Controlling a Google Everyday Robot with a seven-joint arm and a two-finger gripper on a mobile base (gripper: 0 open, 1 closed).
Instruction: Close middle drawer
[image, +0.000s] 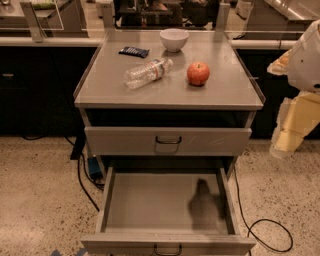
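Observation:
The robot's gripper should next move to the front corner (237, 232) of the middle drawer, on the arm's side beside the front panel, and close there.
The middle drawer (167, 242) is pulled far out toward me, below the taller-fronted top drawer (125, 141). It is wide, shallow and grey, with a low front panel and a small dark handle (167, 249) at the bottom edge of the view. Its inside holds nothing but a dark shadow (202, 205). My arm comes in at the right edge, white above and pale yellow below. The gripper (286, 142) hangs to the right of the cabinet, higher than the cabinet top and apart from both drawers. The lowest drawer is hidden.
On the cabinet top (100, 92) lie a clear plastic bottle (148, 72), a red apple (198, 73), a white bowl (174, 39) and a dark flat packet (133, 51). Black cables (265, 227) run on the speckled floor at both sides. Dark counters stand behind.

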